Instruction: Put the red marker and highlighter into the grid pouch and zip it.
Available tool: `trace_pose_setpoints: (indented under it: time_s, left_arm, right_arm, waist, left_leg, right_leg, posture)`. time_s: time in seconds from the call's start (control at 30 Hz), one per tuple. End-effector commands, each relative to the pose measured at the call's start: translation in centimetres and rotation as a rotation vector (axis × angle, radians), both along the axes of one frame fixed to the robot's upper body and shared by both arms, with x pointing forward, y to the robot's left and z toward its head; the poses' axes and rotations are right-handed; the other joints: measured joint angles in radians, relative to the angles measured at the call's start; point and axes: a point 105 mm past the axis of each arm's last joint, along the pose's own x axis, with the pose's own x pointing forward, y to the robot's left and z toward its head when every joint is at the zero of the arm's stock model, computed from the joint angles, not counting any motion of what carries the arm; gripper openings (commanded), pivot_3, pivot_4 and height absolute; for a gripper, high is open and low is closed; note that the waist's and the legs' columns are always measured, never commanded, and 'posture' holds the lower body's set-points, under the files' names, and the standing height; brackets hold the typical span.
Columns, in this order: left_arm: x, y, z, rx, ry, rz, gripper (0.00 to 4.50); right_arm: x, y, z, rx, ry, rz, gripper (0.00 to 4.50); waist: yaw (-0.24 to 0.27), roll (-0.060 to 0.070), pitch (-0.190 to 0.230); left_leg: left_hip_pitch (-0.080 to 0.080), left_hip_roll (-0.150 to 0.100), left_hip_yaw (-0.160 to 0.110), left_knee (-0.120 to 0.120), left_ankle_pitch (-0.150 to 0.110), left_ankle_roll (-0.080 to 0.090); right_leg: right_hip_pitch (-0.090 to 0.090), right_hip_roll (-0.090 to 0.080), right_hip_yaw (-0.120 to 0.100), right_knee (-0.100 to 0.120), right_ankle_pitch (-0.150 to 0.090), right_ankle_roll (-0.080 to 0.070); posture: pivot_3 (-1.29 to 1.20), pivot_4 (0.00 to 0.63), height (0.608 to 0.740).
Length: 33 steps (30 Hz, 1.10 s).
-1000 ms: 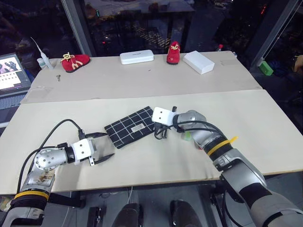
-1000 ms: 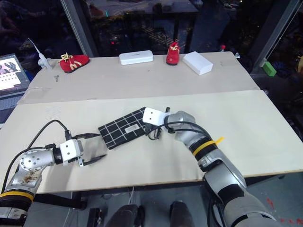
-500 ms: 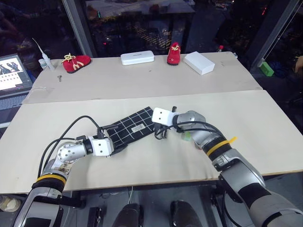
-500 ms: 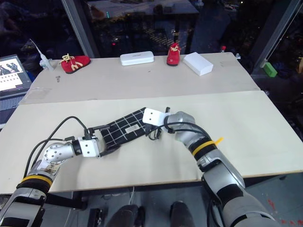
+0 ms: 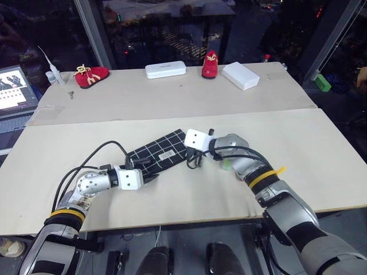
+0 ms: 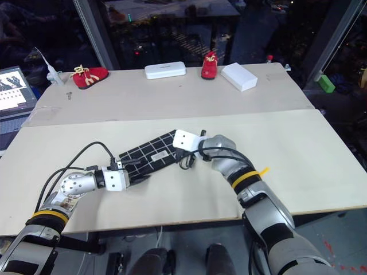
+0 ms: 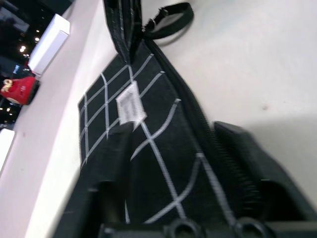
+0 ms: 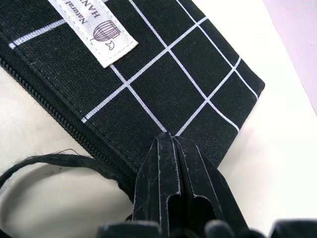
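Note:
The robot's right fingers press on the grid pouch's fabric beside the pull loop, so next the right gripper backs off, takes the pull loop point(image 8: 74, 160) and draws the zipper open.
The grid pouch point(image 5: 163, 152) lies flat mid-table, black with white lines and a small white label point(image 8: 93, 30). My left gripper point(image 5: 150, 172) holds its left end: in the left wrist view one finger point(image 7: 115, 158) lies on the fabric and the other hugs the zipper edge. My right gripper point(image 5: 190, 158) is shut, and its tips point(image 8: 171, 141) press on the pouch's right end. The black pull loop point(image 7: 171, 19) lies loose beside them. A bit of the light-green highlighter point(image 5: 227, 166) peeks out from under my right forearm. The red marker is hidden.
Along the far edge stand two red shoes point(image 5: 90, 74) point(image 5: 210, 64) and two white cases point(image 5: 166, 69) point(image 5: 241, 75). A laptop point(image 5: 14, 86) sits off the table's left side. A green block point(image 5: 321, 82) lies beyond the right corner.
My left gripper moved right to the pouch's left end and its wide-open fingers closed around it. The right gripper kept still on the other end.

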Motion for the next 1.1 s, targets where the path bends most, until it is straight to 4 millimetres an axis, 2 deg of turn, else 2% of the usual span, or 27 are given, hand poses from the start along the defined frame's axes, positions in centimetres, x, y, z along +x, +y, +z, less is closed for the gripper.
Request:
trace_pose_setpoints:
  time_s: [0.03, 0.1, 0.2, 0.33, 0.43, 0.53, 0.6, 0.63, 0.73, 0.87, 0.97, 1.1]
  left_arm:
    - [0.5, 0.1, 0.4, -0.016, -0.007, 0.019, 0.90]
    - [0.6, -0.1, 0.4, -0.024, -0.003, 0.019, 0.14]
    - [0.6, -0.3, 0.5, -0.042, 0.005, 0.017, 0.04]
    - [0.7, -0.6, 1.1, -0.095, 0.022, 0.029, 0.00]
    - [1.0, -0.7, 1.6, -0.159, 0.047, 0.059, 0.00]
    - [1.0, -0.7, 2.0, -0.208, 0.068, 0.094, 0.00]
    - [1.1, -0.7, 2.2, -0.230, 0.082, 0.116, 0.00]
    - [1.2, -0.8, 2.4, -0.245, 0.089, 0.133, 0.00]
    - [1.5, -1.0, 2.9, -0.315, 0.122, 0.194, 0.00]
    - [1.5, -1.6, 3.9, -0.417, 0.167, 0.257, 0.00]
    - [1.3, -1.8, 4.0, -0.411, 0.177, 0.264, 0.00]
    - [1.2, -1.6, 3.8, -0.400, 0.186, 0.275, 0.00]
  right_arm:
    - [0.0, -0.7, 0.2, 0.043, 0.053, -0.018, 0.00]
    - [-0.1, -0.9, 0.5, 0.066, 0.069, -0.007, 0.00]
    - [-0.1, -1.1, 1.1, 0.120, 0.100, -0.010, 0.00]
    - [0.1, -0.9, 2.8, 0.293, 0.164, -0.042, 1.10]
    - [0.6, -0.8, 6.3, 0.492, 0.209, -0.042, 2.20]
    - [1.2, -2.1, 11.1, 0.645, 0.222, -0.036, 3.12]
    - [0.9, -2.7, 12.6, 0.678, 0.246, -0.017, 3.79]
    - [0.5, -3.0, 13.1, 0.677, 0.256, 0.011, 3.79]
    - [0.1, -3.7, 13.1, 0.636, 0.247, 0.012, 3.79]
    - [0.6, -5.0, 10.1, 0.544, 0.257, -0.108, 3.79]
    - [0.9, -5.4, 8.2, 0.532, 0.277, -0.185, 3.79]
    - [1.2, -5.0, 7.0, 0.547, 0.291, -0.233, 3.79]
  waist:
    - [0.001, 0.000, 0.000]
    - [0.001, 0.000, 0.000]
    - [0.001, 0.000, 0.000]
    - [0.001, 0.000, 0.000]
    - [-0.001, 0.000, 0.000]
    - [-0.002, 0.000, 0.001]
    - [-0.002, 0.000, 0.001]
    - [-0.001, 0.000, 0.001]
    - [0.000, 0.000, 0.001]
    - [0.000, 0.000, 0.001]
    - [-0.003, 0.000, 0.001]
    - [-0.007, 0.000, 0.001]
  left_leg:
    - [0.000, 0.000, 0.000, 0.000, 0.000, 0.000]
    - [-0.001, 0.000, 0.000, 0.000, 0.000, 0.000]
    - [-0.001, 0.000, 0.000, 0.000, 0.000, 0.000]
    - [-0.002, 0.000, 0.000, 0.000, 0.000, 0.000]
    - [-0.005, 0.000, 0.000, 0.000, 0.000, 0.000]
    - [-0.009, 0.001, 0.000, 0.000, 0.000, 0.000]
    - [-0.011, 0.001, -0.001, 0.001, 0.000, 0.000]
    - [-0.012, 0.001, -0.001, 0.000, 0.000, 0.000]
    - [-0.012, 0.002, -0.002, 0.000, -0.002, 0.003]
    - [-0.013, 0.002, -0.001, 0.000, -0.003, 0.003]
    - [-0.014, 0.002, -0.001, 0.001, -0.002, 0.002]
    - [-0.013, 0.002, 0.000, 0.001, -0.002, 0.002]
  right_leg:
    - [0.000, 0.000, 0.000, 0.000, 0.000, 0.000]
    - [0.000, 0.000, 0.000, 0.000, 0.000, 0.000]
    - [0.000, 0.000, 0.000, 0.000, 0.000, 0.000]
    - [-0.001, 0.000, 0.000, 0.000, 0.000, 0.000]
    - [-0.002, 0.000, 0.000, 0.000, 0.000, 0.000]
    - [-0.006, 0.000, 0.000, 0.001, 0.000, 0.000]
    - [-0.008, 0.000, 0.000, 0.002, 0.000, 0.000]
    - [-0.008, 0.000, -0.001, 0.001, 0.000, 0.000]
    - [-0.007, 0.001, -0.002, 0.001, 0.000, 0.000]
    - [-0.008, 0.002, -0.001, 0.000, 0.000, 0.000]
    - [-0.008, 0.001, 0.000, 0.000, 0.000, 0.000]
    - [-0.009, 0.002, 0.001, 0.000, 0.000, 0.000]
  posture:
    - [0.00, 0.150, 0.740]
    - [0.00, 0.150, 0.740]
    - [0.00, 0.150, 0.740]
    - [0.00, 0.150, 0.740]
    - [0.00, 0.150, 0.740]
    - [0.00, 0.150, 0.740]
    - [0.00, 0.150, 0.740]
    - [0.00, 0.150, 0.740]
    - [0.00, 0.150, 0.740]
    - [0.00, 0.150, 0.740]
    - [0.00, 0.150, 0.740]
    - [0.00, 0.150, 0.740]
